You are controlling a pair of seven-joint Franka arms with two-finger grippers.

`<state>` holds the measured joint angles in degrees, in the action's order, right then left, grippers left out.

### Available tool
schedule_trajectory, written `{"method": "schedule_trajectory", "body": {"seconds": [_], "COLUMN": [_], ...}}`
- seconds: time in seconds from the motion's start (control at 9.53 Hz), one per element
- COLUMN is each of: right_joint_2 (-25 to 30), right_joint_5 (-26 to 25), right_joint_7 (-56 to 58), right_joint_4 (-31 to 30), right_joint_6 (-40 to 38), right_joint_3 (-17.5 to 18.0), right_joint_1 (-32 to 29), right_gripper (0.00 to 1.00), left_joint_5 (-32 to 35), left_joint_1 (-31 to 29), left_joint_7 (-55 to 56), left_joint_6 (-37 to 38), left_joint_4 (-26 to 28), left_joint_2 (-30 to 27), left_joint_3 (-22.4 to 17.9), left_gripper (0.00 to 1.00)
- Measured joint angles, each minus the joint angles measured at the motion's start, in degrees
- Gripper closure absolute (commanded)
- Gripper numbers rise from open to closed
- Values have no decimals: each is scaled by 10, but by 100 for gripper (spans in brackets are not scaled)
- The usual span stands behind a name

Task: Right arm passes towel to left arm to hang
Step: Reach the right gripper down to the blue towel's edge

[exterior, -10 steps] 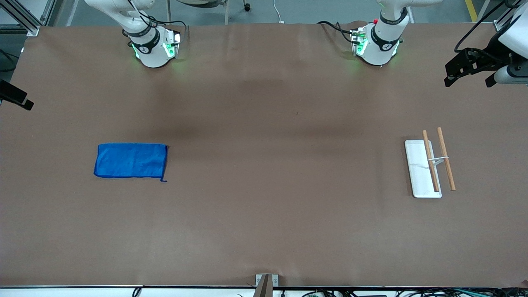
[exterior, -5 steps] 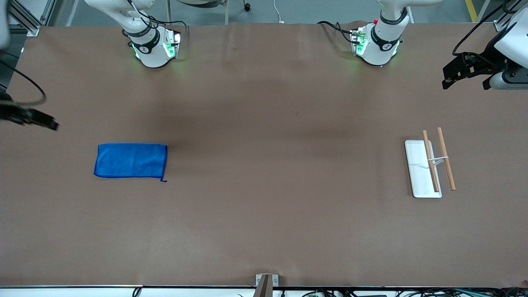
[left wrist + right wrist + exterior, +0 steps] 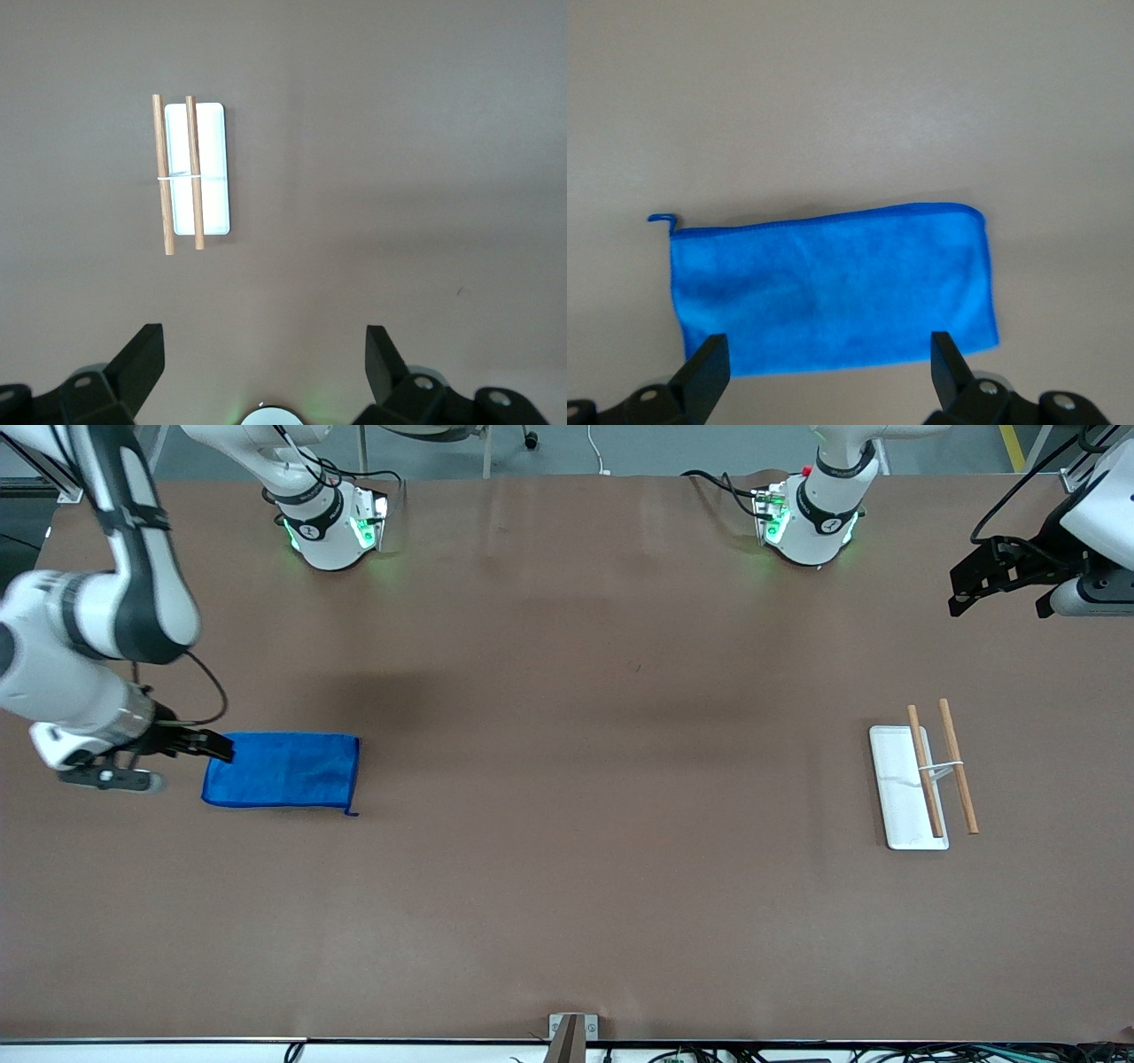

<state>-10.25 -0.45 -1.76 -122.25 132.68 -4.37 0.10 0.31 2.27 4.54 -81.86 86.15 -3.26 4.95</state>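
Observation:
The blue towel has an outer short edge and an edge with the corner loop. My right gripper will close between them, on the middle of the blue towel [image 3: 284, 770] [image 3: 831, 288].
The bright blue towel [image 3: 282, 771] lies flat on the brown table toward the right arm's end, its small corner loop [image 3: 352, 812] at the corner nearer the front camera. My right gripper [image 3: 213, 748] hangs open above the towel's long back edge. In the right wrist view the towel [image 3: 833, 288] fills the middle, and the right gripper [image 3: 830, 359] straddles its near hem with nothing between the fingers. My left gripper [image 3: 1001, 607] waits open in the air at the left arm's end. Its wrist view shows the left gripper [image 3: 263, 354] high above the table with the rack on it.
A rack stands toward the left arm's end, with a white base [image 3: 897, 797] and two wooden bars [image 3: 957, 766] above it. The left wrist view shows the white base [image 3: 213, 177] and the bars [image 3: 162, 177] from above. Both arm bases stand along the table's back edge.
The right arm has swung in from the table's end and come down toward the towel's long back edge. The left gripper has hardly moved. The towel lies as before.

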Motion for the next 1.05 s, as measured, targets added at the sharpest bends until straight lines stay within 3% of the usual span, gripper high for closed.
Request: {"method": "schedule_trajectory", "body": {"seconds": [0.42,1.05], "right_joint_2": [-68,-125], "right_joint_5": [0,0], "right_joint_7": [38,50], "right_joint_4": [-82,-93], "right_joint_6": [174,243], "right_joint_3": [-2,-2], "right_joint_1": [3,3], "right_gripper": [0,0], "left_joint_5": [0,0], "left_joint_1": [2,-2], "left_joint_7": [0,0], "left_joint_6": [0,0], "left_joint_4": [-7,-9], "left_joint_2": [14,15], "left_joint_3": [0,-1], "left_gripper": [0,0]}}
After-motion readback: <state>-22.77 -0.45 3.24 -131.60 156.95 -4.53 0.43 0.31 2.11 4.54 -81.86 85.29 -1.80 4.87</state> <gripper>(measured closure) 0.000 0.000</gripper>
